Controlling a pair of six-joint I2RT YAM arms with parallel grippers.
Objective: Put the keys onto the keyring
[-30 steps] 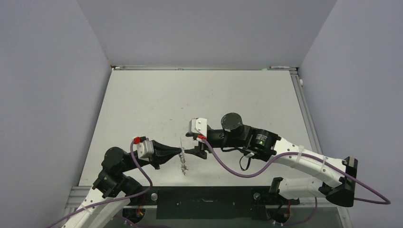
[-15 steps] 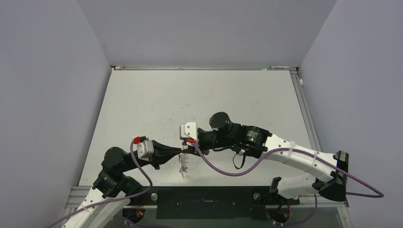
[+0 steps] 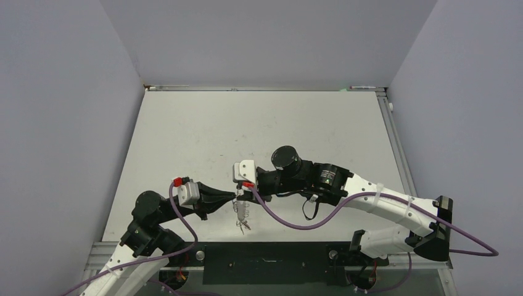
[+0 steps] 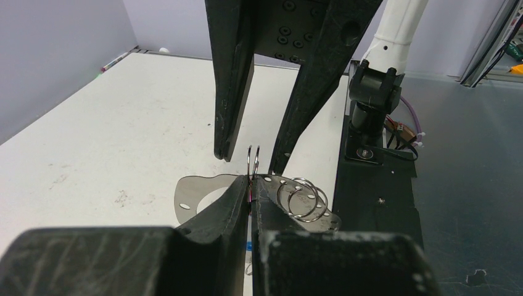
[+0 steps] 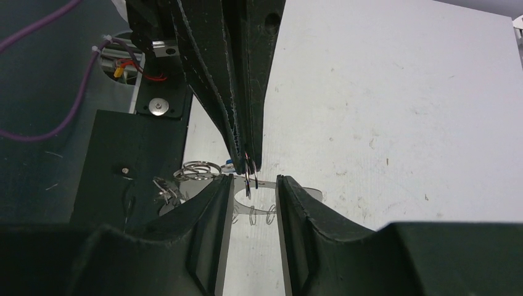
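Observation:
The left gripper alone holds the split ring and covers most of it, so next the right gripper pinches its exposed top (image 4: 253,159) before the left gripper takes hold again.
My left gripper (image 4: 251,185) is shut on the keyring, pinching a small split ring (image 4: 249,161) at the edge of the flat grey plate (image 4: 194,196). It holds the plate above the table's near edge (image 3: 240,213). More split rings (image 4: 306,217) lie on the plate. My right gripper (image 5: 254,180) is open, its fingers (image 4: 231,92) on either side of the pinched ring without touching it. The left fingers (image 5: 240,92) show from above in the right wrist view. A speck of blue tag (image 5: 229,163) shows behind them. The grey plate and more split rings show below them.
The white table (image 3: 265,129) stretches away behind both grippers. The black base rail (image 3: 271,253) and arm mounts sit right below the hanging keyring. Purple cables (image 3: 290,219) loop beside the right arm.
My right gripper has moved left and now straddles the ring that the left gripper holds. The hanging keyring has swung slightly. The left arm has stayed put.

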